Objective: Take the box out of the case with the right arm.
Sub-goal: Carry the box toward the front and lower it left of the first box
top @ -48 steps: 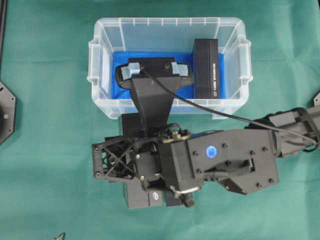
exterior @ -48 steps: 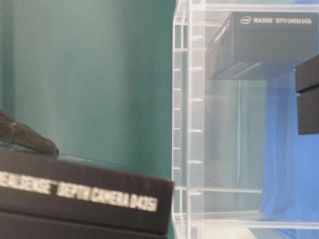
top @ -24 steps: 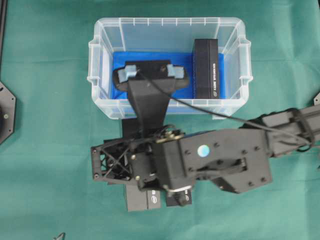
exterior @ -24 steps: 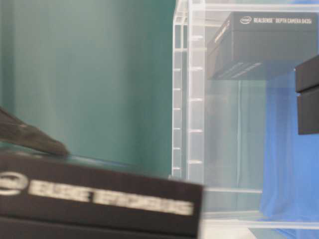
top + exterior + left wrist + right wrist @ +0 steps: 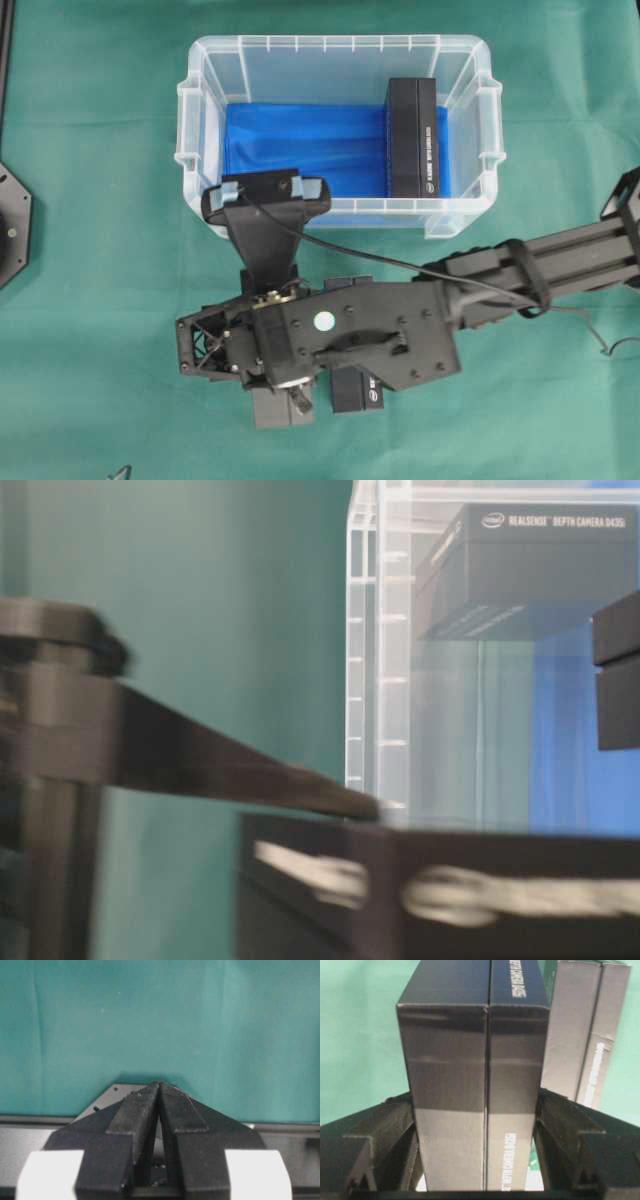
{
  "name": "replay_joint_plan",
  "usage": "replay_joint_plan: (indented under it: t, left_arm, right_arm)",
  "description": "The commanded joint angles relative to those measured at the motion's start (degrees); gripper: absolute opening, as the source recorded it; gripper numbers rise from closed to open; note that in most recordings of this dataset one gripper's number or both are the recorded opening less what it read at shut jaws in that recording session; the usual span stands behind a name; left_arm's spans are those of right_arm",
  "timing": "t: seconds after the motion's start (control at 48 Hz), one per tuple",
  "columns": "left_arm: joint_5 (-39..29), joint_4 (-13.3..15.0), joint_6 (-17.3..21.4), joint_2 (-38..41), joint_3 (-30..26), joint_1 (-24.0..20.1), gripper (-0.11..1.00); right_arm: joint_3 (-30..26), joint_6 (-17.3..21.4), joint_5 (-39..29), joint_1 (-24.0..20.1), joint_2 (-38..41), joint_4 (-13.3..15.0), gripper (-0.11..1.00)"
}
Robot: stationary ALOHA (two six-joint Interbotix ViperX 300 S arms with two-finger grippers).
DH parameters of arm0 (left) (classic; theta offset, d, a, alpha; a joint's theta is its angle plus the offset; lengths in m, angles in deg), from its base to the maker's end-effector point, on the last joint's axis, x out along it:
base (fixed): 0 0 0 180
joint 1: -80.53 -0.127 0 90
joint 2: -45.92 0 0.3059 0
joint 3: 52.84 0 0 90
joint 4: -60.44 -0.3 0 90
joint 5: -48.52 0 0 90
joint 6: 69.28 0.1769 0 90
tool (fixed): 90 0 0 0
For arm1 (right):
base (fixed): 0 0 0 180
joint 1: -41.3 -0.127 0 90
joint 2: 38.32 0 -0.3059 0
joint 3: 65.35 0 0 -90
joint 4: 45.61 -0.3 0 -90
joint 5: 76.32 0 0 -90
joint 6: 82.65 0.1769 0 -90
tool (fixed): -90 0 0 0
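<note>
I will use my right gripper to set the black box, now in front of the case, down on the green cloth (image 5: pixel 275 348) next to the other lying black box.
The case (image 5: pixel 200 110) is a clear bin with a blue floor at the top middle of the overhead view. One black box (image 5: pixel 412 138) stands inside it at the right, also seen through the wall (image 5: pixel 530 570). In front of the case, over the green cloth, my right arm (image 5: pixel 350 335) carries another black box (image 5: pixel 280 408). My right gripper (image 5: pixel 475 1102) is shut on that box (image 5: pixel 470 1060), with a finger (image 5: pixel 385 1140) pressed to each long side. It shows blurred at table level (image 5: pixel 440 890). My left gripper (image 5: pixel 159 1085) is shut on nothing.
A further black box (image 5: pixel 358 388) lies on the cloth right beside the held one (image 5: pixel 585 1030). The wrist camera mount (image 5: pixel 265 195) hangs over the case's front wall. A black plate (image 5: pixel 12 225) sits at the left edge.
My right arm has lowered toward the cloth, the black box moving with it. The camera mount went from above the blue floor to the front wall.
</note>
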Motion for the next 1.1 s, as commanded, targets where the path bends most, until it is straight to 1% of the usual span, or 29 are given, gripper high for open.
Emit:
replay_joint_plan:
  t: [0.0,0.083,0.229,0.396,0.646,1.083]
  left_arm:
    - [0.4,-0.2,0.1,0.4,-0.7,0.1,0.0]
    - [0.4,-0.1,0.1,0.4,-0.7,0.1,0.0]
    - [0.4,-0.2,0.0,0.4,-0.7,0.1,0.0]
    - [0.4,-0.1,0.1,0.3,-0.7,0.1,0.0]
    - [0.5,-0.2,0.2,0.4,-0.7,0.1,0.0]
    - [0.6,-0.2,0.0,0.1,-0.7,0.1,0.0]
  right_arm:
    - [1.3,0.2,3.4,0.4,-1.5,-0.8,0.68]
    - [4.4,0.4,6.9,0.7,-1.5,-1.8,0.68]
    - [10.0,1.1,13.8,1.1,-1.5,-4.5,0.68]
    - [14.1,2.5,18.8,1.1,-1.5,-5.5,0.68]
    - [16.8,3.1,20.6,1.2,-1.5,-7.8,0.68]
    - [17.1,2.5,20.4,1.6,-1.5,-7.8,0.68]
